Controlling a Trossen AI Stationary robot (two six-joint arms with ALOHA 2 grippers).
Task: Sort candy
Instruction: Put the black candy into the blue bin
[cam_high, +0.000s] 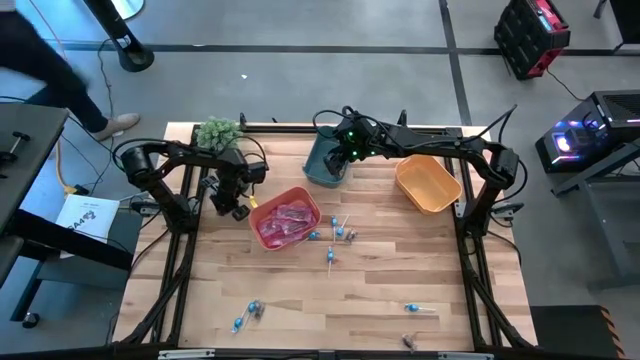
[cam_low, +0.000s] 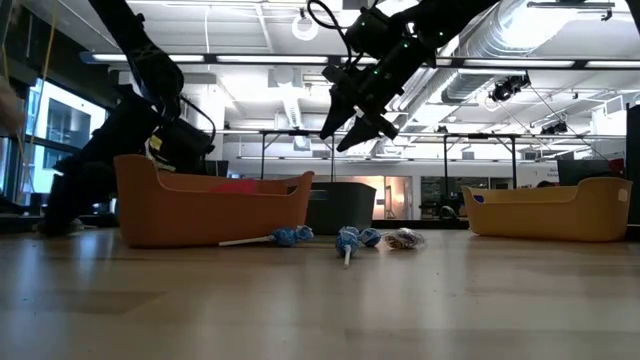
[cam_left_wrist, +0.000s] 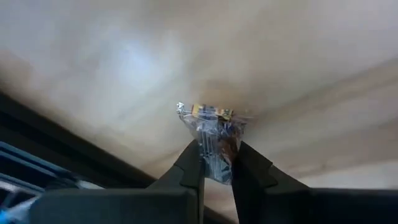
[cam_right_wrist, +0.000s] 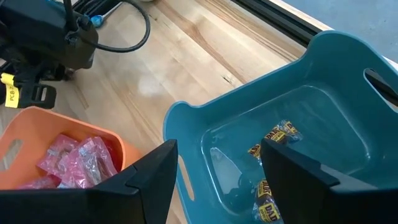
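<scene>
The robot's left gripper should release the brownish piece over the bottom of the teal bin (cam_high: 327, 168), among the other brownish pieces.
My left gripper (cam_high: 238, 208) (cam_left_wrist: 217, 152) is at the left of the red bin (cam_high: 262, 235), shut on a small brownish piece in clear wrap (cam_left_wrist: 214, 121). My right gripper (cam_high: 336, 160) (cam_right_wrist: 217, 155) (cam_low: 358, 135) hangs open over the teal bin (cam_right_wrist: 186, 112). On that bin's floor lie brownish pieces (cam_right_wrist: 273, 134). Pink packets (cam_high: 288, 217) (cam_right_wrist: 81, 158) fill the red bin. Blue lollipops (cam_high: 340, 232) (cam_low: 350, 238) lie on the table, along with a brownish piece (cam_low: 403, 239). My left gripper pinches the brownish piece's clear wrapper (cam_left_wrist: 216, 155) between its two fingertips. The rest of the piece, with its crimped end (cam_left_wrist: 205, 111), sticks out beyond the fingers over the wooden table. I cannot tell whether it touches the table.
An orange bin (cam_high: 428, 183) sits at the far right, and a green plant (cam_high: 218, 132) at the far left corner. More lollipops (cam_high: 248, 315) (cam_high: 418, 308) and a brownish piece (cam_high: 408, 341) lie near the table's near edge. A person's leg (cam_high: 95, 110) shows beyond the table.
</scene>
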